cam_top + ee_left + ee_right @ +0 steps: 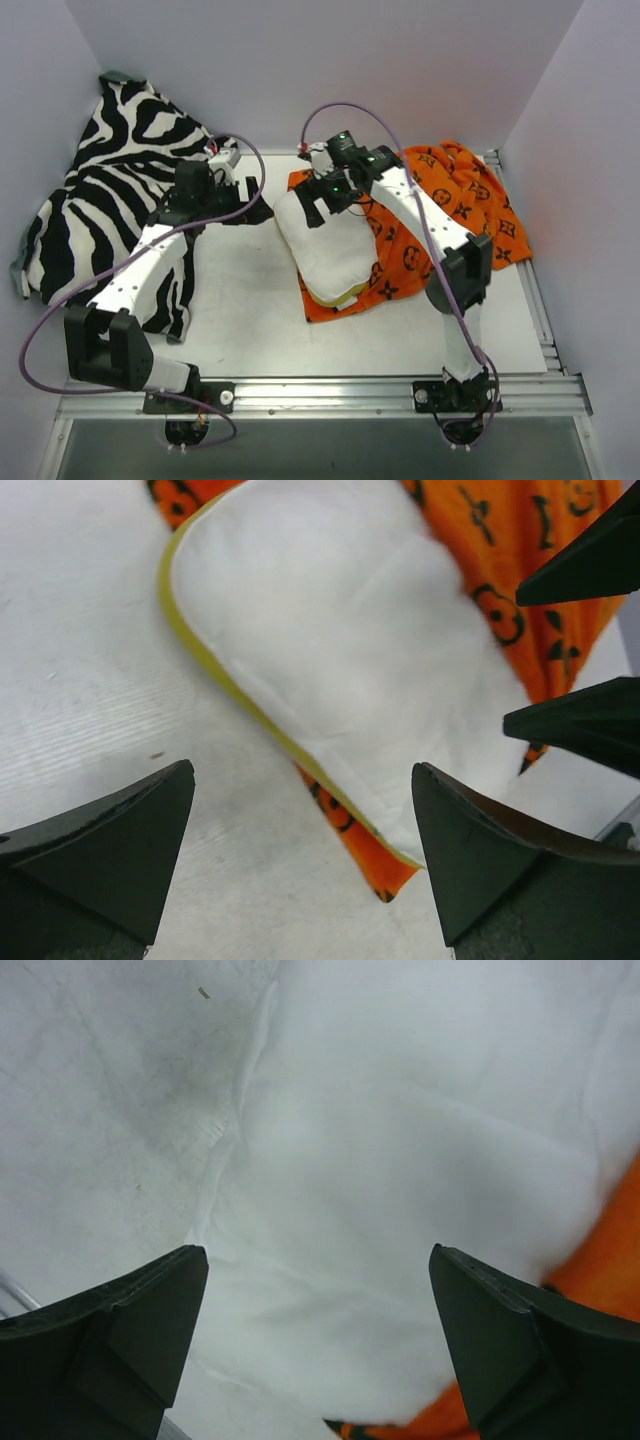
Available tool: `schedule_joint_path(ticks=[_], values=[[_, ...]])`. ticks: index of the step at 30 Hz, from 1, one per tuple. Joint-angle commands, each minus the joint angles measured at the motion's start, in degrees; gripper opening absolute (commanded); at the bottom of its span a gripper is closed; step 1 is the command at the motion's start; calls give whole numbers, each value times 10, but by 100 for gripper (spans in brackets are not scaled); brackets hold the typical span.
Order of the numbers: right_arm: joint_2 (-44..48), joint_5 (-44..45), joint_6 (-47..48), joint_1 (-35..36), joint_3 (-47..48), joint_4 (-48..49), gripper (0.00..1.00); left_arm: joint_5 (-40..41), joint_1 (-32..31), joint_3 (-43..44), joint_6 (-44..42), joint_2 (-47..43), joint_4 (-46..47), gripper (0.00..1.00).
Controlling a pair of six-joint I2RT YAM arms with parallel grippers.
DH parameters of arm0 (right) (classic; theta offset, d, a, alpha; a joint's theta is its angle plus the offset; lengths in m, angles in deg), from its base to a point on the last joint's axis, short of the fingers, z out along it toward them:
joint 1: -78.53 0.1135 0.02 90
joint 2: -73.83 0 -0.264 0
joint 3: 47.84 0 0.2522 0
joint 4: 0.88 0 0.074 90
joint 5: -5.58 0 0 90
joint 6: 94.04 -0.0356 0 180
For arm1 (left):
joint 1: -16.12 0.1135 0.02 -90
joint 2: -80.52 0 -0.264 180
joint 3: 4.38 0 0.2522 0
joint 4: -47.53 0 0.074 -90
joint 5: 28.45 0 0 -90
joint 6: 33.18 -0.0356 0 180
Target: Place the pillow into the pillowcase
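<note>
My right gripper is going to close on the middle of the pillow's long side point(299, 245) point(232, 1195), the one facing my left gripper and the bare table.
The white pillow point(328, 252) with yellow piping lies on top of the orange printed pillowcase point(455, 200), which is spread at the table's centre right. My left gripper point(263, 211) is open and empty just left of the pillow's far corner. In the left wrist view the pillow point(340, 650) lies ahead of my open left gripper point(300, 850), with the pillowcase point(520, 560) behind and under it. My right gripper point(318, 206) is open over the pillow's far end. The right wrist view shows the pillow point(400, 1160) between the spread fingers of the right gripper point(315, 1340), with a strip of pillowcase point(600, 1260) at the right.
A black-and-white zebra-striped cloth point(100, 200) is heaped at the far left, under and beside the left arm. White walls close the back and sides. A metal rail point(320, 385) runs along the near edge. Bare table point(240, 300) lies between the arms.
</note>
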Motion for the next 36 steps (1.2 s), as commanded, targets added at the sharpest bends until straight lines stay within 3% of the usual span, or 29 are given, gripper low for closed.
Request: schedule_joint_path(ticks=[1,5,12,16,20,24,27,30,36], values=[[-67,106,-8,65,56,-33,100,46,24,-7,-69,-12,-65,97],[-105,170,-7,121,47,-27,100,40,44,-37,-79,-29,-68,97],[-195,194,-20,159,-18,-26,99,20,54,-99,-23,-16,-43,98],[-164,129,-42,117,-57,-23,0,-3,57,-137,8,12,1,97],[4,81,-41,74,-120,45,0,-56,54,-179,70,69,110,95],[97,59,-26,63,-148,55,0,-96,6,-171,154,151,275,94],[146,46,-36,62,-191,55,0,-121,-32,-145,209,224,349,94],[187,34,-51,55,-226,54,0,-129,-61,-106,269,296,410,93],[268,0,-78,16,-266,55,0,-78,-79,-50,327,400,433,89]])
